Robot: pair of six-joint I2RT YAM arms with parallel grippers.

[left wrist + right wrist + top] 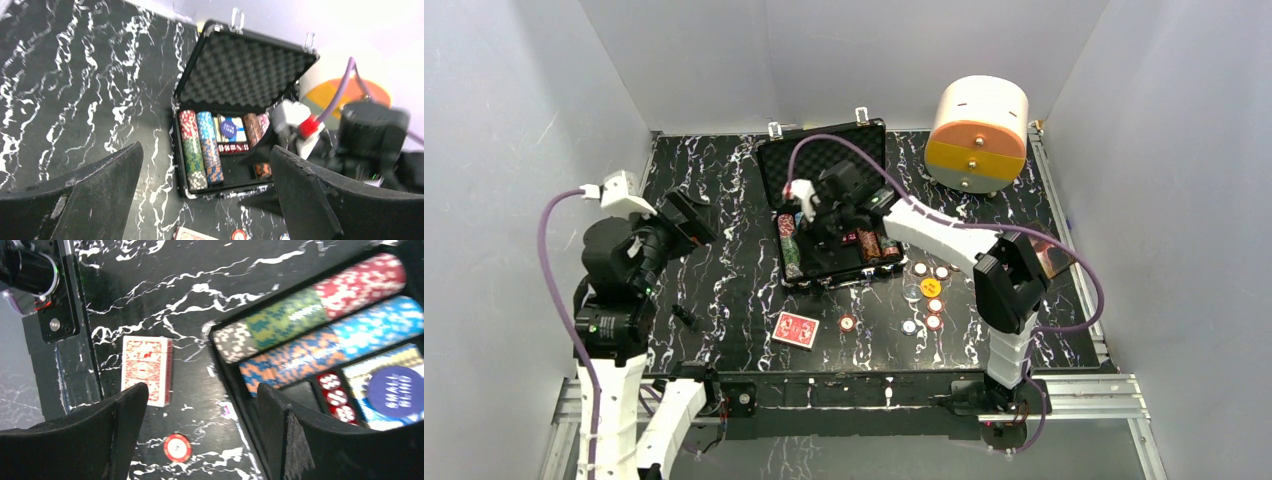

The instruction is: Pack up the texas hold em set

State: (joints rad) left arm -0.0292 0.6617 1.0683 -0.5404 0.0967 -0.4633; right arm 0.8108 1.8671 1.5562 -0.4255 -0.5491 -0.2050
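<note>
The robot's left gripper should next close on the red-backed deck's end (781, 326) (180, 233), the one farther away from the single red chip.
The black briefcase (870, 139) lies open at the table's back middle, its foam lid (240, 70) raised. Rows of striped poker chips (310, 305) and red dice (336, 395) lie inside. The red-backed deck (796, 329) lies on the table in front of the case and also shows in the right wrist view (147, 370). Loose chips (934, 305) and a yellow disc (929, 287) lie to the case's front right. My right gripper (202, 390) is open and empty above the case's front left corner. My left gripper (206, 150) is open and empty, held left of the case.
A white-and-orange cylindrical box (977, 135) stands at the back right. A brown book (1052, 255) lies behind the right arm. A single red chip (177, 447) lies near the deck. A small black piece (684, 315) lies at the front left.
</note>
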